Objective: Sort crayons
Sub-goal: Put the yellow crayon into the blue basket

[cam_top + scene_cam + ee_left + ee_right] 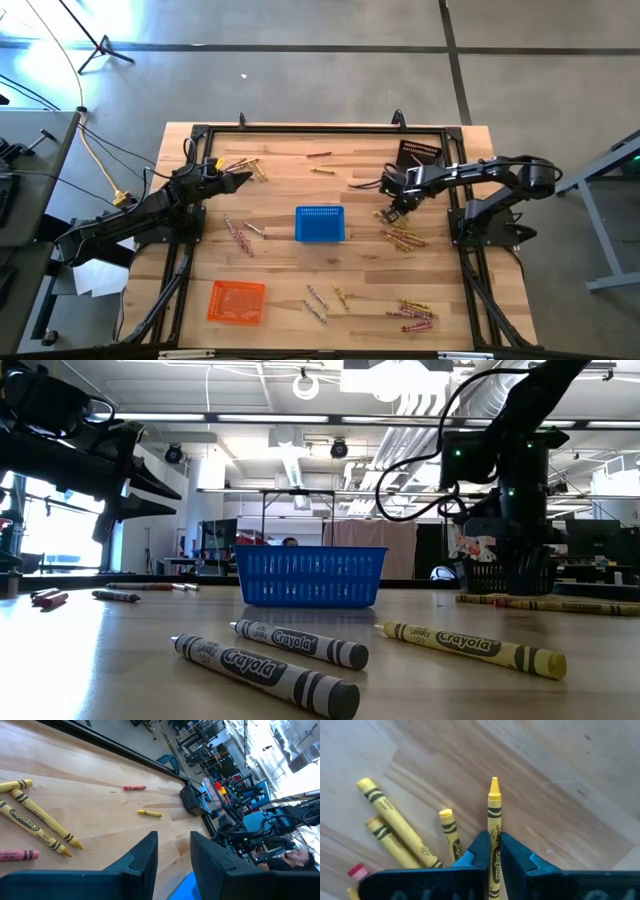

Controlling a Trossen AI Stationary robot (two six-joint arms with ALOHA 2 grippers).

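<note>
Next, I will let go of the yellow crayon with my right gripper from above the blue basket (314,229).
Crayons lie scattered on the wooden table: a yellow bunch (404,238) just nearer than my right gripper, red ones (240,236) and a grey one left of the blue basket (320,223), and red ones (414,316) near the front edge. My right gripper (392,212) points down, right of the blue basket, and is shut on one yellow crayon (493,807). My left gripper (240,180) hovers open over the table's left side, beside some yellow crayons (35,822). My right gripper pinches the yellow crayon's wrapped body (493,840) between its two fingers, coming from above and pointing down. The fingers (476,851) lie across the crayon, whose pointed tip (494,782) sticks out past them. Whether the crayon rests on the table, I cannot tell.
An orange basket (237,301) sits at the near left and a dark basket (418,156) at the far right, close behind my right arm. Two grey crayons (268,670) and a yellow one (470,647) lie near the front edge. A black frame (320,128) borders the table.
</note>
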